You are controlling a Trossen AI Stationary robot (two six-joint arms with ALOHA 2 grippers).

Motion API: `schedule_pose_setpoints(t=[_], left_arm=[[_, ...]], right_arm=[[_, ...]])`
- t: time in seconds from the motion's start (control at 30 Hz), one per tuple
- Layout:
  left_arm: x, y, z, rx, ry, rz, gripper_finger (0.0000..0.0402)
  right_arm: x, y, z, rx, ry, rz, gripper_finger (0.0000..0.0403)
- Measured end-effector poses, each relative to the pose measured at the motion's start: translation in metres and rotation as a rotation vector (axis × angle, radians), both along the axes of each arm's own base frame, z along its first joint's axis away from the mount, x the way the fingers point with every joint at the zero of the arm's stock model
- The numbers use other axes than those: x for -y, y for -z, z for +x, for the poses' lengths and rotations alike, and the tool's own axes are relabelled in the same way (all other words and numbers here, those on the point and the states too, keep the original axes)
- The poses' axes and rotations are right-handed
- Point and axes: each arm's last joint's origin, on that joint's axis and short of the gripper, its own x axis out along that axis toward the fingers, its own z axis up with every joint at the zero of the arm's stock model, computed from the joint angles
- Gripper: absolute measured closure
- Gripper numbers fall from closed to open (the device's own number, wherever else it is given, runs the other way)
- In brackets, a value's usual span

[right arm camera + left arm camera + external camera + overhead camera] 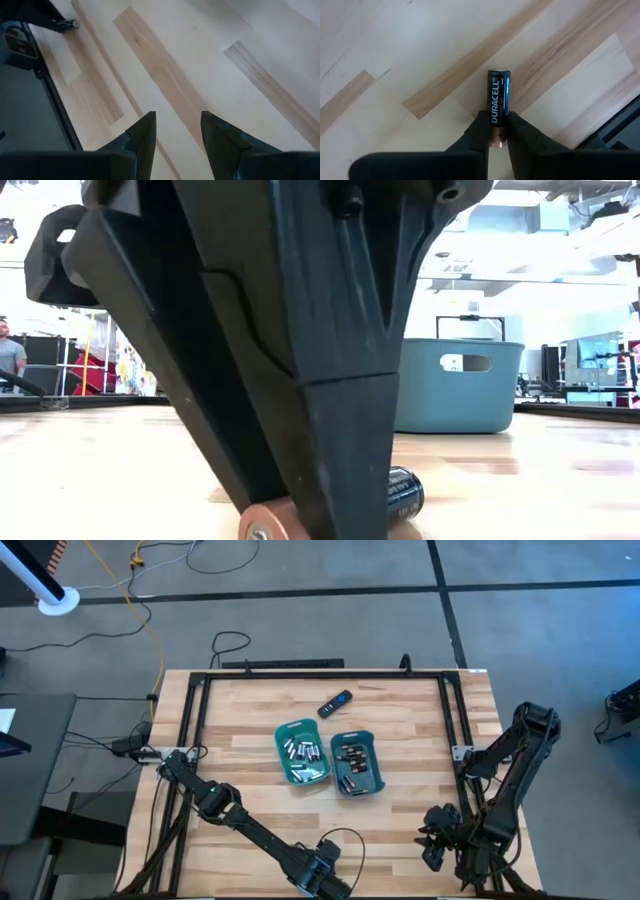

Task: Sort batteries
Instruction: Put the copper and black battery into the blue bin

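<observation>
Next, I let go of the dark battery with my left gripper onto the row of dark batteries in their teal tray (353,758).
A dark battery (499,100) with a coppery end lies on the wood near the table's near edge. My left gripper (498,121) stands over it, pointing down, shut on it; the low view shows this gripper (300,480) very close. Two teal trays stand mid-table. The left one (287,745) holds silvery batteries (303,750), the right one (372,765) dark batteries (350,755). My right gripper (177,132) hangs open over bare wood at the near right, seen from above as well (437,840). My left gripper pinches the battery between its two fingers (479,131), on the two sides of its coppery end (498,136). The fingers come from above, pointing down, and lie across the battery. The battery lies level on the wood, its dark end (405,492) sticking out past the fingers.
A black remote (335,703) lies behind the trays toward the far edge. A dark frame rail (190,730) runs along the table's left, far and right sides. Bare wood surrounds the trays on all sides.
</observation>
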Motion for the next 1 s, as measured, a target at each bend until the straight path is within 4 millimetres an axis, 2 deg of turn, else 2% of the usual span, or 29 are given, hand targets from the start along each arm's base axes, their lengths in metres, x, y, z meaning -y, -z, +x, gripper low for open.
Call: schedule_pose_setpoints(t=[0.1,0.37,0.43,0.53,0.67,0.8,0.9,1.0], left_arm=[[0.0,-0.002,0.001,0.003,-0.019,-0.007,0.0366],[-0.001,-0.022,0.005,0.088,-0.108,-0.005,0.0366],[-0.006,-0.031,0.004,0.114,-0.137,0.021,0.0366],[-0.014,-0.055,0.005,0.186,-0.154,0.035,0.0366],[-0.03,-0.081,0.005,0.231,-0.126,0.084,0.0366],[-0.065,-0.111,0.011,0.268,-0.078,0.163,0.0365],[-0.105,-0.129,0.022,0.274,-0.016,0.215,0.0365],[-0.152,-0.134,0.037,0.244,0.095,0.243,0.0365]], right_arm=[[-0.002,-0.001,0.001,0.008,-0.029,-0.001,0.0231],[-0.004,-0.001,0.002,0.019,-0.058,0.002,0.0231],[-0.004,-0.001,0.002,0.02,-0.082,-0.012,0.0231],[-0.005,-0.002,0.002,0.022,-0.115,-0.03,0.0231],[-0.004,-0.001,0.003,0.02,-0.118,-0.039,0.0231],[0.001,-0.001,0.008,0.005,-0.125,-0.084,0.0231],[0.008,0.0,0.014,-0.012,-0.094,-0.111,0.0231],[0.019,0.001,0.021,-0.042,-0.042,-0.148,0.0231]])
